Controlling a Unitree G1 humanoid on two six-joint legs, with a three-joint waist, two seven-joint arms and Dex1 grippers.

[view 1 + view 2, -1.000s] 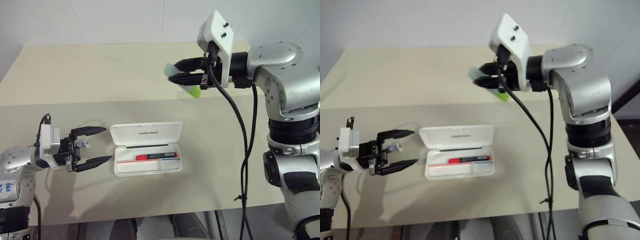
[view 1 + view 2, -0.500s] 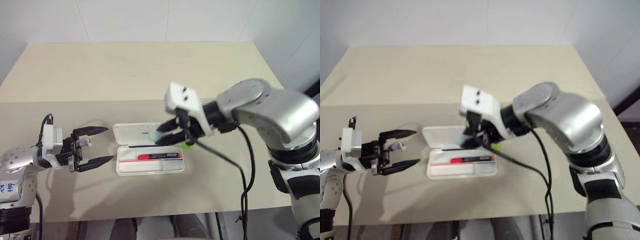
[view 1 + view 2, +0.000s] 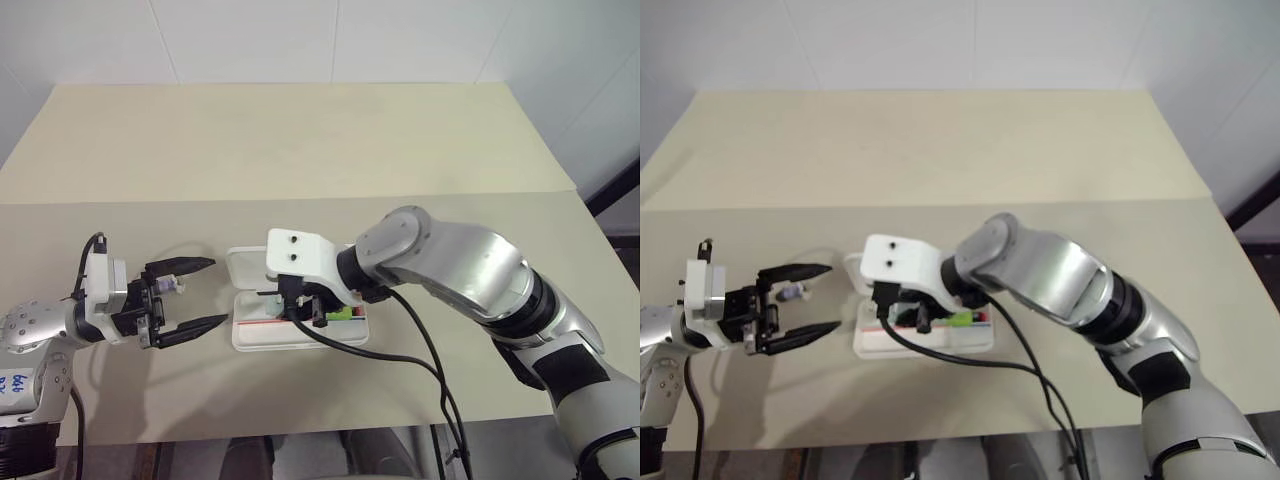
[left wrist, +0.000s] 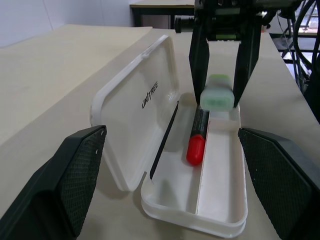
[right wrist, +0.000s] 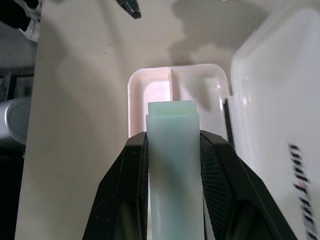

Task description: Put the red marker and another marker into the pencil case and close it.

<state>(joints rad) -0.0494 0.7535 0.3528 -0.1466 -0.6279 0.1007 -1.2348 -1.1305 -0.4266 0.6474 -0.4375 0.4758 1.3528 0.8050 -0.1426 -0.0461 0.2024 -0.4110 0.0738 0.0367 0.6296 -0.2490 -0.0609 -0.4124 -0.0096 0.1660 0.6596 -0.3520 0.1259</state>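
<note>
Next, my right gripper releases the green marker in the narrow front compartment of the white pencil case's tray (image 3: 283, 335) (image 5: 150, 167). The green marker now hangs just over the red marker.
The white pencil case (image 3: 246, 266) lies open on the tan table, lid folded back. In its tray rests the red marker (image 4: 197, 141), red cap toward my left gripper. My right gripper (image 3: 305, 314) points down over the tray's far end, shut on another marker (image 4: 217, 95), the stubby pale green one (image 5: 172, 150). That green marker hangs just over the red marker's black end; I cannot tell whether they touch. A short way left of the case my left gripper (image 3: 215, 291) stands level and open, nothing between its fingers.
The right arm's black cable (image 3: 400, 356) loops across the table in front of the case. A seam (image 3: 120, 204) crosses the table behind the case, with bare table beyond it up to the white wall. The table's front edge (image 3: 300, 432) runs close behind both arms.
My right arm has swung down and to the left from high above the table, carrying the green marker to the open case. The left gripper has stayed where it was.
</note>
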